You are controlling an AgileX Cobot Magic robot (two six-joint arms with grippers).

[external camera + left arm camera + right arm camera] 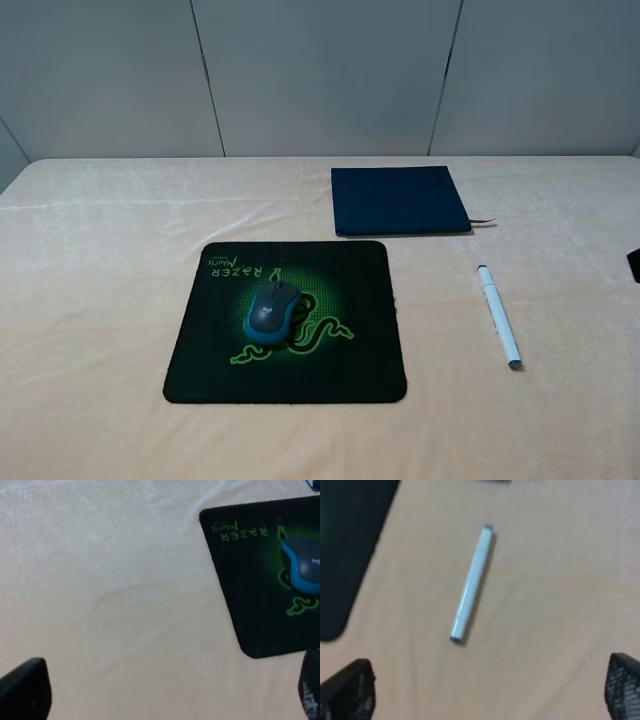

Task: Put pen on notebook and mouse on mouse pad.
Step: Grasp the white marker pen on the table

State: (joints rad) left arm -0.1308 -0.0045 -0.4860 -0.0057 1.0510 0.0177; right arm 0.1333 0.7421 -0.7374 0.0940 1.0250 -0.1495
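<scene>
The robot's right gripper needs to next move to the middle of the white pen's body [499, 316] [472, 583], on the near side of its cap, and close there.
The mouse [272, 310], dark grey on top with teal-blue sides, rests on the black mouse pad [210, 370] with its green emblem. Right of the pad, the white pen [498, 315] lies on the table. It is apart from the dark navy notebook [398, 200], which lies further back. In the right wrist view my right gripper [485, 690] stands open over the table, the pen [471, 585] ahead of its fingers [347, 690]. My left gripper [167, 695] is open over bare cloth, beside the mouse pad [245, 595] and mouse [302, 565].
A pale peach cloth [100, 300] covers the table, with a grey panelled wall behind. A thin ribbon [485, 221] sticks out of the notebook's right side. A small black shape [634, 265] shows at the right edge of the exterior view.
</scene>
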